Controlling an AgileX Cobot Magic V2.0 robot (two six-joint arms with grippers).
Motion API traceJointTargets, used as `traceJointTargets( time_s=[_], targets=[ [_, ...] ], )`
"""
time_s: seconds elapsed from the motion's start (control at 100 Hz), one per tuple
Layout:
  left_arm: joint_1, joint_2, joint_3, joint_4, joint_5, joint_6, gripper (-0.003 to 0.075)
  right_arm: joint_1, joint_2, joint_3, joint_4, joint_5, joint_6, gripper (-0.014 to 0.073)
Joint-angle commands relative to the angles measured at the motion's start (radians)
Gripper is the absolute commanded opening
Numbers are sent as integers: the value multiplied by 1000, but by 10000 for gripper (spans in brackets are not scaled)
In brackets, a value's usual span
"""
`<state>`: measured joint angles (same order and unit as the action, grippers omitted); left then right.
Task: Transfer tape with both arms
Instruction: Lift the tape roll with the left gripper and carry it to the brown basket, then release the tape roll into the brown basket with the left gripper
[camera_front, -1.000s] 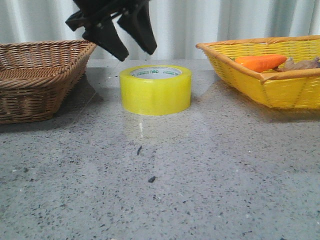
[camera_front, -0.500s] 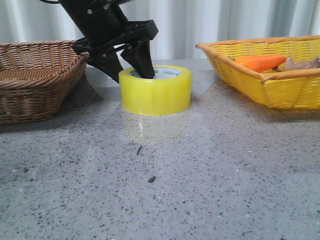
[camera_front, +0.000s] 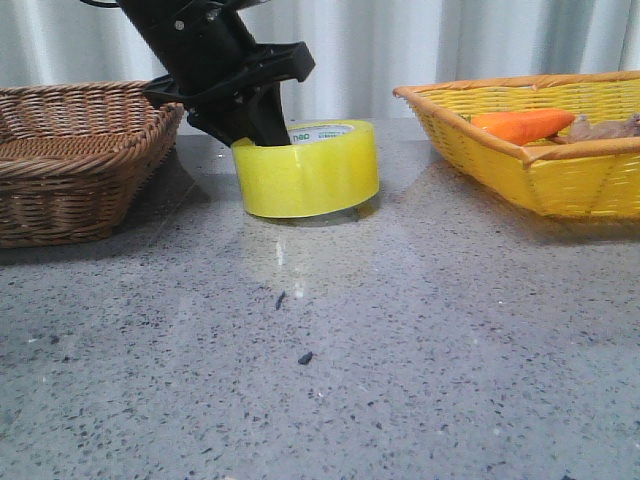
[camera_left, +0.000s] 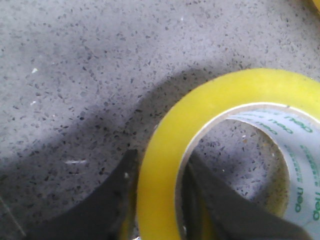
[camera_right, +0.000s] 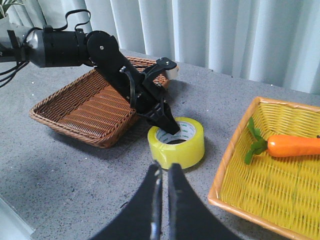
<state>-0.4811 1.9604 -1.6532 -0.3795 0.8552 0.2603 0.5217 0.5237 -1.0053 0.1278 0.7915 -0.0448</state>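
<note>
My left gripper is going to let go of the yellow tape inside the brown wicker basket (camera_front: 22, 136).
The tape (camera_front: 306, 172) is a wide yellow roll with a white core and green lettering, at the middle back of the grey table. It is tilted, its right side raised a little off the table. My left gripper (camera_front: 258, 128) is shut on its left wall, one finger inside the core and one outside; the wrist view shows the yellow wall (camera_left: 160, 200) pinched between the fingers. The roll also shows in the right wrist view (camera_right: 177, 143). My right gripper (camera_right: 164, 172) is shut and empty, held high and apart from the roll, out of the front view.
A brown wicker basket (camera_front: 70, 165) stands at the left, close to the left arm. A yellow basket (camera_front: 540, 165) at the right holds an orange carrot (camera_front: 520, 124). Small dark specks (camera_front: 303, 357) lie on the table in front.
My left gripper came down over the roll's left wall and shut on it. The roll has tipped, its right side lifting and shifting slightly left.
</note>
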Motion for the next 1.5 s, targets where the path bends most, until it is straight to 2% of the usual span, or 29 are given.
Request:
traceJointTargets(
  time_s=[0.0, 0.36, 0.52, 0.67, 0.77, 0.96, 1.16, 1.21, 1.25, 1.3, 1.4, 1.45, 1.49],
  targets=[
    [-9, -80, -50, -33, -22, -3, -20, 1, 15, -20, 5, -94, -2, -60],
    [15, -219, -356, -20, -10, -3, -20, 1, 15, -20, -7, -138, -2, -60],
    [92, -260, -407, 27, 65, -3, -20, 1, 15, -20, -7, -138, -2, -60],
    [202, -273, -407, 97, 193, -8, -20, 1, 15, -20, -7, -128, -2, -60],
    [285, -273, -369, 158, 228, -41, -20, 1, 15, -20, -7, -127, -2, -60],
    [412, -273, -208, 165, 236, -41, -20, 1, 15, -20, -7, -120, -2, -60],
    [469, -263, -12, 163, 187, -41, -13, 1, 15, -20, -19, -120, -2, -60],
    [470, -263, 21, 162, 177, -41, 23, 1, 15, -20, -24, -122, -2, -60],
    [470, -263, 40, 162, 170, -41, 81, 1, 15, -20, -24, -124, -2, -60],
    [470, -263, 50, 156, 167, -41, 180, 1, 15, -20, -24, -126, -2, -60],
    [470, -270, 50, 133, 160, -72, 438, 1, 15, -20, -24, -128, -2, -60],
    [470, -283, 50, 107, 150, -76, 527, 1, 15, -20, -24, -128, -2, -60],
    [470, -298, 50, 89, 132, -74, 562, 1, 15, -20, -24, -128, -2, -60]
  ],
)
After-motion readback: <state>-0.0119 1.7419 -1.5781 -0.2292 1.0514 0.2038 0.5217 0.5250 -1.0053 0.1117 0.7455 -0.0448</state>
